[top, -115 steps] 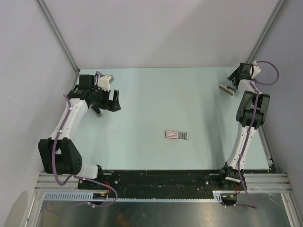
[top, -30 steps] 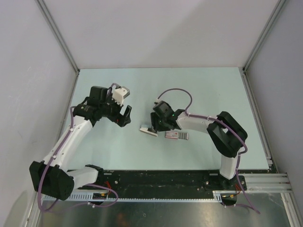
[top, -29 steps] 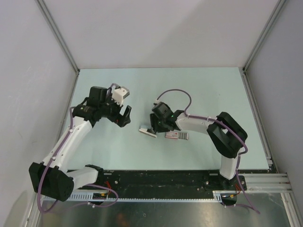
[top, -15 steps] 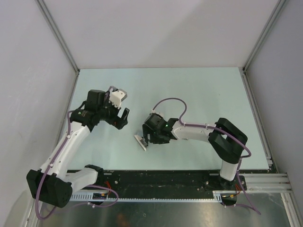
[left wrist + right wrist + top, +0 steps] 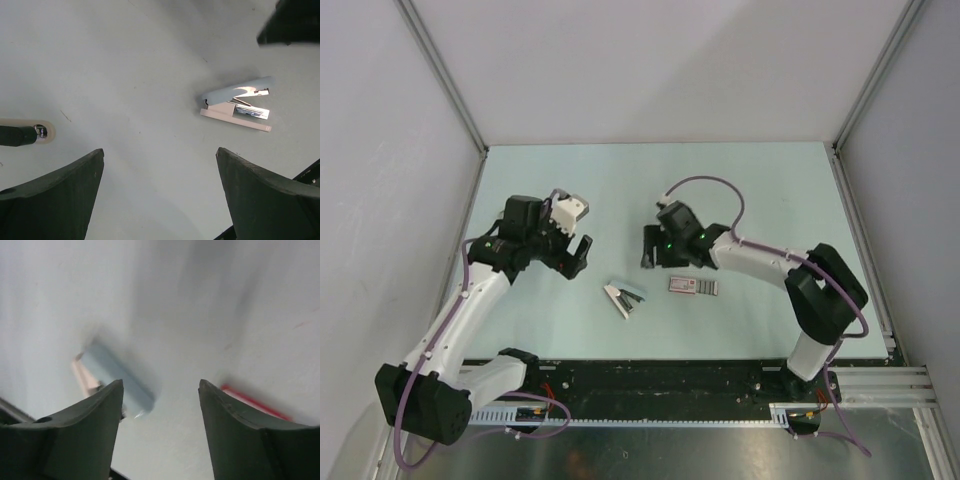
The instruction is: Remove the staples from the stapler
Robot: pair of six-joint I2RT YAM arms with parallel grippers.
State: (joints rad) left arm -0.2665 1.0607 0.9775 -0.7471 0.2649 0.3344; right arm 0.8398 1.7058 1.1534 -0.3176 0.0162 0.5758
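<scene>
The stapler is on its side and slightly open at the magazine, so next my right gripper pinches the stapler top's loose end [image 5: 268,83] before my left gripper takes the stapler's base.
The stapler [image 5: 623,298] is small, with a pale blue top and a pink base. It lies on its side on the table, slightly agape, with its metal magazine showing in the left wrist view [image 5: 235,102]. A flat pink-red piece [image 5: 682,285] with a grey ribbed staple strip [image 5: 708,287] at its right end lies right of it. My right gripper [image 5: 648,250] is open and empty, above and between the two; its view shows the stapler [image 5: 117,375] and the red piece [image 5: 255,402]. My left gripper [image 5: 578,252] is open and empty, left of the stapler.
The pale green table [image 5: 760,200] is walled by grey panels at the back and sides. A black rail [image 5: 660,380] runs along the near edge. The end of a second stapler, black on a beige base [image 5: 30,134], shows at the left of the left wrist view.
My right gripper carried the stapler from the back right to the table's middle, set it down, let go and drew back. My left gripper moved in towards the centre.
</scene>
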